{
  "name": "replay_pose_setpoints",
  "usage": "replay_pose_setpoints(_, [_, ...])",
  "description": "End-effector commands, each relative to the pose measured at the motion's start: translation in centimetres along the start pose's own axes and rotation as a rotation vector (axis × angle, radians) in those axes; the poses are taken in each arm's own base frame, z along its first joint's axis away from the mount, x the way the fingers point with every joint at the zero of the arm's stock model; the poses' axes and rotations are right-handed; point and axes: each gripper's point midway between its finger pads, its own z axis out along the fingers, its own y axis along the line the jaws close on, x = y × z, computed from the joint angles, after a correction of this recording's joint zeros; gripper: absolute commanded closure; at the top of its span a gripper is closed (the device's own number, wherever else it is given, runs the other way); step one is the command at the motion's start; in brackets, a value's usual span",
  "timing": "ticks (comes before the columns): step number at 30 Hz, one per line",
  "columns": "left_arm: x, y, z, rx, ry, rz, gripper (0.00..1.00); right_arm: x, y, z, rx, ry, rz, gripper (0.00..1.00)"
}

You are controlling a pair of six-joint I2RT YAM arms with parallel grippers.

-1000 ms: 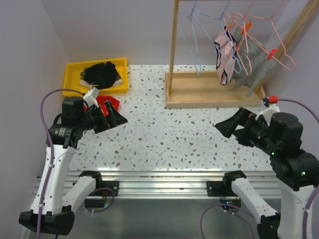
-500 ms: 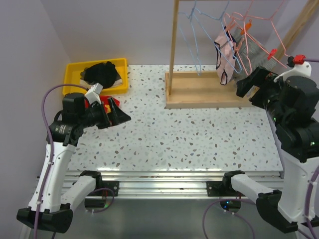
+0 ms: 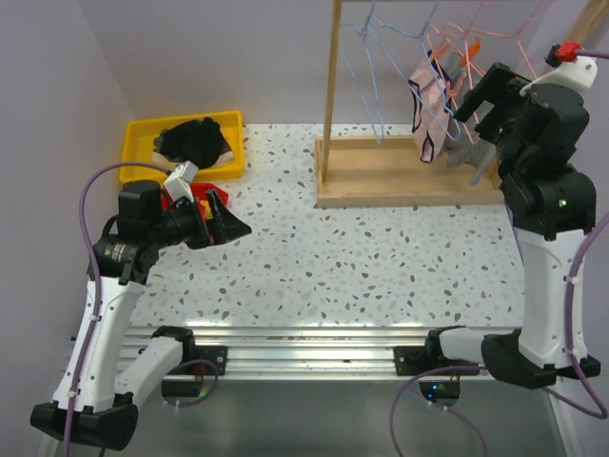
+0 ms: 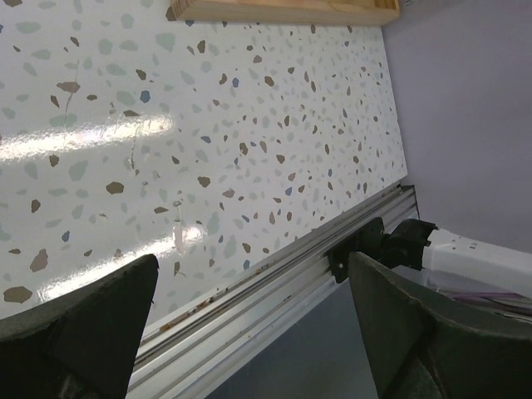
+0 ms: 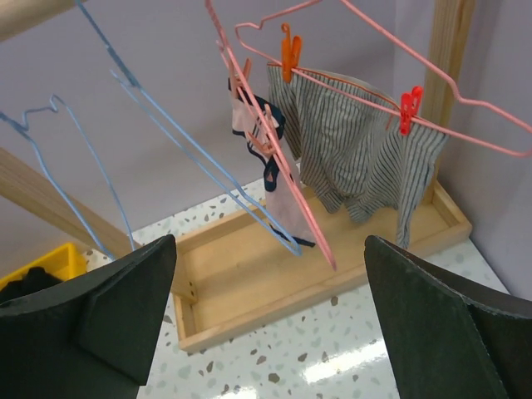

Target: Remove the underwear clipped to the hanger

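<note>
Next, my right gripper moves to the pink wire hanger that holds the pale pink briefs and closes on that hanger's near end (image 3: pixel 478 120) (image 5: pixel 322 246).
Pale pink briefs (image 3: pixel 430 107) with dark trim hang from a pink wire hanger (image 5: pixel 274 158); they also show in the right wrist view (image 5: pixel 281 195). Grey striped briefs (image 5: pixel 349 150) hang beside them, held by an orange clip (image 5: pixel 288 48) and a red clip (image 5: pixel 408 108); in the top view they (image 3: pixel 468 152) are mostly behind my right arm. My right gripper (image 3: pixel 481 90) is open and empty, raised in front of the rack near the grey briefs. My left gripper (image 3: pixel 226 221) is open and empty above the table's left part.
A wooden rack with a tray base (image 3: pixel 381 171) stands at the back right, with blue wire hangers (image 3: pixel 376 67) on its rail. A yellow bin (image 3: pixel 138 143) at the back left holds a black clothing heap (image 3: pixel 195 141). A red object (image 3: pixel 200 195) lies by the left gripper.
My right arm has risen from low over the table and swung toward the rack, ending close to the hanging briefs. My left arm has barely moved.
</note>
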Motion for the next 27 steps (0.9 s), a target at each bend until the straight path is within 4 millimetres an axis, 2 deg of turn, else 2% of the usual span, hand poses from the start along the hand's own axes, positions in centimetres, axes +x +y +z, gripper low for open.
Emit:
replay_pose_setpoints(1, [0.2, -0.4, 0.0, 0.038, -0.006, 0.037, 0.00, -1.6, 1.6, 2.3, -0.027, -0.035, 0.006, 0.01])
replay_pose_setpoints(3, [0.4, -0.3, 0.0, 0.036, -0.007, 0.037, 0.00, -0.6, 2.0, 3.9, -0.024, 0.001, 0.003, 0.01])
replay_pose_setpoints(8, [1.1, 0.0, -0.1, 0.030, 0.001, 0.036, 0.00, 1.4, 0.9, 5.9, 0.006, 0.073, 0.011, 0.01])
replay_pose_setpoints(13, [1.8, 0.4, 0.1, 0.031, 0.012, 0.028, 0.00, 3.4, -1.4, 8.0, 0.012, 0.145, 0.060, 0.02])
replay_pose_setpoints(14, [1.7, 0.4, 0.1, 0.033, 0.009, 0.031, 0.00, 4.1, -0.7, 8.2, -0.041, 0.182, 0.069, 0.01])
replay_pose_setpoints(16, [1.8, 0.4, 0.1, 0.035, 0.012, 0.029, 0.00, 5.6, -0.6, 8.5, -0.083, 0.238, 0.074, 0.03])
replay_pose_setpoints(18, [1.7, 0.3, 0.0, 0.036, 0.006, 0.034, 0.00, 6.9, 0.7, 8.2, -0.172, 0.287, 0.079, 0.03])
replay_pose_setpoints(22, [1.8, 0.3, -0.1, 0.035, 0.002, 0.040, 0.00, 9.8, 1.5, 7.6, -0.251, 0.379, 0.063, 0.04])
replay_pose_setpoints(24, [2.0, 0.4, -0.1, 0.036, 0.003, 0.040, 0.00, 10.8, 0.9, 7.4, -0.228, 0.414, 0.043, 0.06])
replay_pose_setpoints(27, [2.4, 0.6, 0.0, 0.039, 0.011, 0.034, 0.00, 10.6, -0.4, 7.5, -0.160, 0.404, 0.017, 0.08])
